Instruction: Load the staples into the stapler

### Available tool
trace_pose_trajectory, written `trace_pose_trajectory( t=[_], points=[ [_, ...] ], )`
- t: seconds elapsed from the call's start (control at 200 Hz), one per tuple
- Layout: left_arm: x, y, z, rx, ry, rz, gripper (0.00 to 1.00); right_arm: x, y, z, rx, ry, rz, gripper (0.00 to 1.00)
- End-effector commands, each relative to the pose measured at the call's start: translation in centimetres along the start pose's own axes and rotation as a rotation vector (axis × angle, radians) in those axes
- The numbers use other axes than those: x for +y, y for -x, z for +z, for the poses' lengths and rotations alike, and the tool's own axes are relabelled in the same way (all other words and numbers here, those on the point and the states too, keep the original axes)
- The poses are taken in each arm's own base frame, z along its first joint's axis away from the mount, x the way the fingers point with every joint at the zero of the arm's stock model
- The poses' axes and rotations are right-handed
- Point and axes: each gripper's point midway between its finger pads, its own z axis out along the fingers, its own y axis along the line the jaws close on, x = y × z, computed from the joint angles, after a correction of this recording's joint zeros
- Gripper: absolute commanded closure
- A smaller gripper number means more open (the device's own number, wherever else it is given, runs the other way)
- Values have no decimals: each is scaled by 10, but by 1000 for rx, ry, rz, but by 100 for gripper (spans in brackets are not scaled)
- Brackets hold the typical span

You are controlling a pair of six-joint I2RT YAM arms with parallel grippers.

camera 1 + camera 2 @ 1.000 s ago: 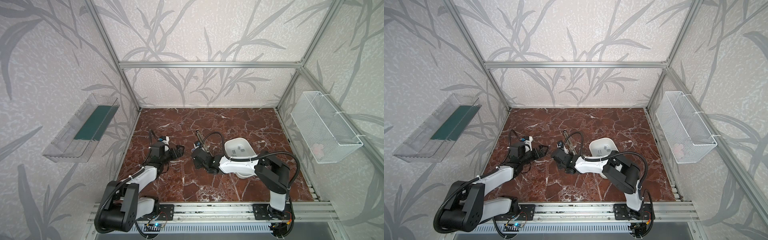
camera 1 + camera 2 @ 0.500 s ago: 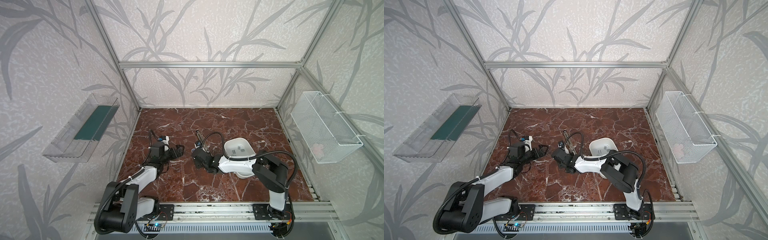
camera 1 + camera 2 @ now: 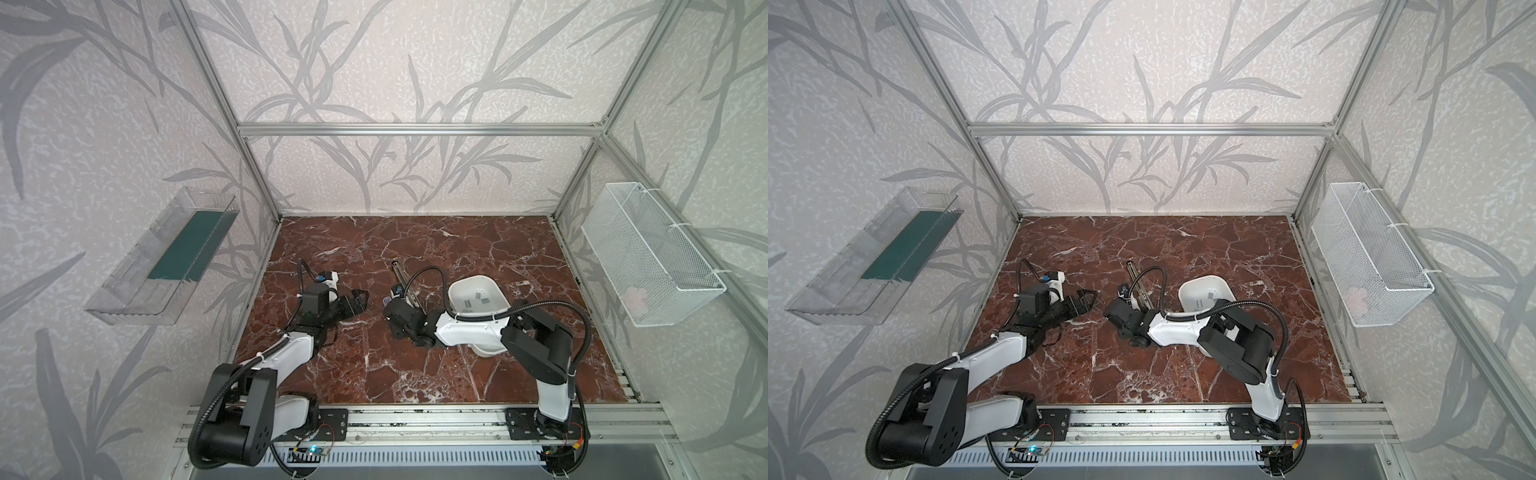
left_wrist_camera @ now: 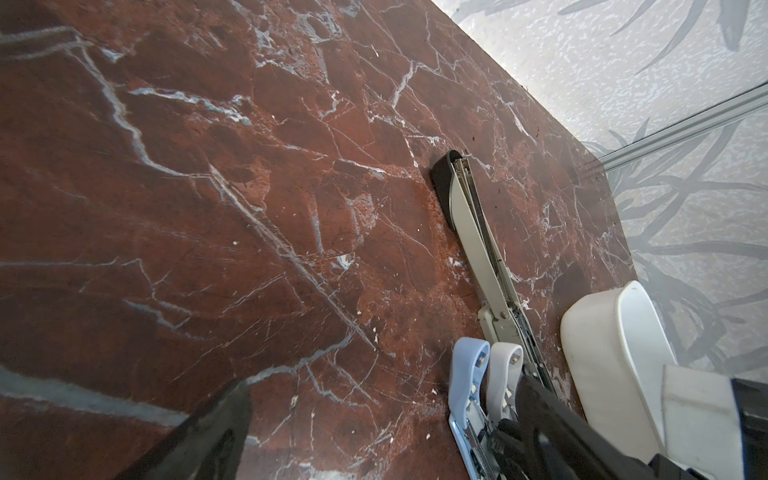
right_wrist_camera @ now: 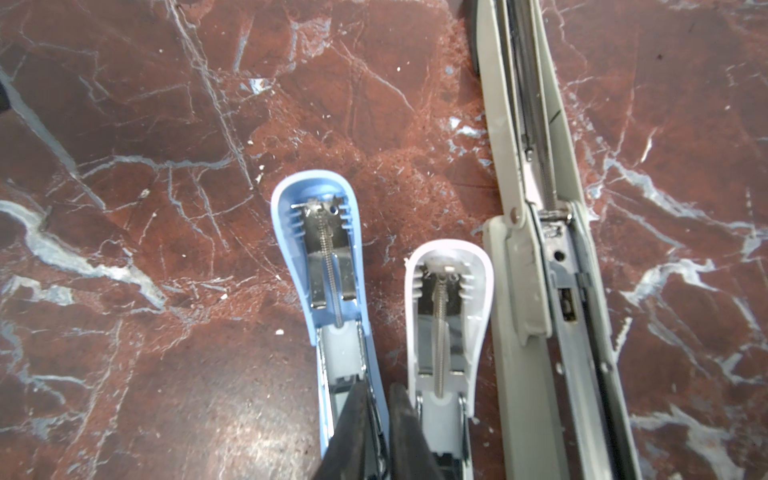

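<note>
My right gripper pinches one side of the blue stapler, so I will open it and grip the stapler's base across both sides (image 5: pixel 341 352) before my left gripper reaches the stapler's lid.
Three staplers lie open side by side on the marble: a small blue stapler (image 5: pixel 328 266), a small white stapler (image 5: pixel 449 299) and a long grey stapler (image 5: pixel 536 249). My right gripper (image 5: pixel 380 392) is shut on the blue stapler's side wall, one finger in its channel and one outside. No staples show between the fingers. The staples (image 3: pixel 484 296) lie as grey strips in the white bowl (image 3: pixel 453 291), just right of the staplers. My left gripper (image 3: pixel 360 300) hangs open and empty a short way left of the staplers; both fingers (image 4: pixel 208 436) show.
A white wire basket (image 3: pixel 648 257) hangs on the right wall. A clear tray (image 3: pixel 166 257) with a green insert is on the left wall. The right arm's white link (image 3: pixel 465 332) lies low in front of the bowl. Aluminium posts frame the floor.
My right gripper's fingers have drawn together on the blue stapler's wall. Both arms stay almost where they were, and the left gripper has stayed open.
</note>
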Motion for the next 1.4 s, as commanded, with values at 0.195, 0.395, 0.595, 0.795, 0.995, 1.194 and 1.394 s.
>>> trace_pose_trajectory(
  t=[0.195, 0.395, 0.595, 0.795, 0.995, 1.194, 1.394],
  points=[
    [-1, 3, -3, -23, -8, 13, 1, -3, 13, -18, -24, 1, 12, 86],
    [-6, 10, -8, -47, -15, -18, 1, -1, 26, -36, -99, 23, -16, 75],
    [-19, 28, -23, -134, -59, -139, 1, 6, 16, -38, -123, 82, -20, 70],
    [-14, 45, -38, -210, 3, -141, 1, 24, 5, -34, -117, 163, -50, 66],
    [-15, 44, -43, -229, -1, -85, 1, 32, 3, -22, -107, 170, -96, 65],
    [-26, 45, -44, -219, -45, -13, 1, 25, 6, -16, -101, 100, -140, 64],
    [-32, 42, -38, -207, -97, 2, 1, 17, 8, -19, -120, 69, -165, 60]
  ],
)
